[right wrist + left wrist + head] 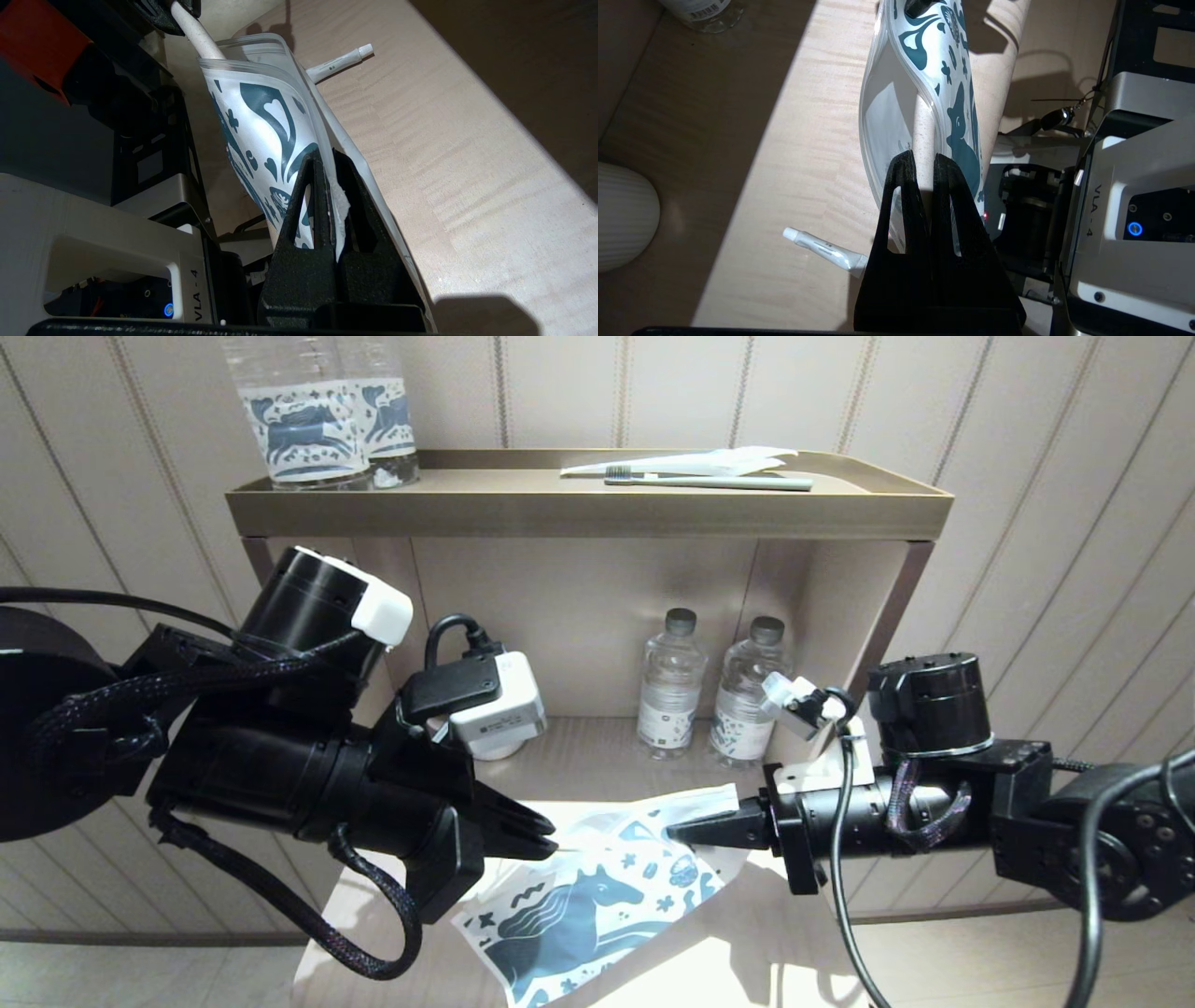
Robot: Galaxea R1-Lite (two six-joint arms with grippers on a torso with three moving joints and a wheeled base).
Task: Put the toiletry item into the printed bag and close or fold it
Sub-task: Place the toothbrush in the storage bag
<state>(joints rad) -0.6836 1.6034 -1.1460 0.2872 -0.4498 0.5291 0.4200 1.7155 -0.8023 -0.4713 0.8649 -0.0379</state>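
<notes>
My left gripper needs to release the pale stick-like toiletry item inside the printed bag point(599, 849) point(924, 120), between the bag's two parted sides.
The printed bag point(597, 905), white with a teal horse, hangs over the pale wooden table point(747, 943), lifted at its mouth. My right gripper point(674, 831) point(327, 156) is shut on one wall of the bag point(261, 121) at the mouth's edge. My left gripper point(553, 845) point(920, 158) is shut on a pale stick-like toiletry item point(924, 130) point(196, 35). The stick runs from the fingers in between the bag's point(882, 107) two parted walls. Its far end is hidden inside the bag.
A small white tube point(822, 249) point(338, 59) lies on the table beside the bag. Two water bottles point(670, 681) stand in the alcove behind. On the upper shelf point(588, 509) lie a toothbrush point(709, 482) and two horse-label bottles point(317, 420). A white ribbed object point(621, 214) sits to one side.
</notes>
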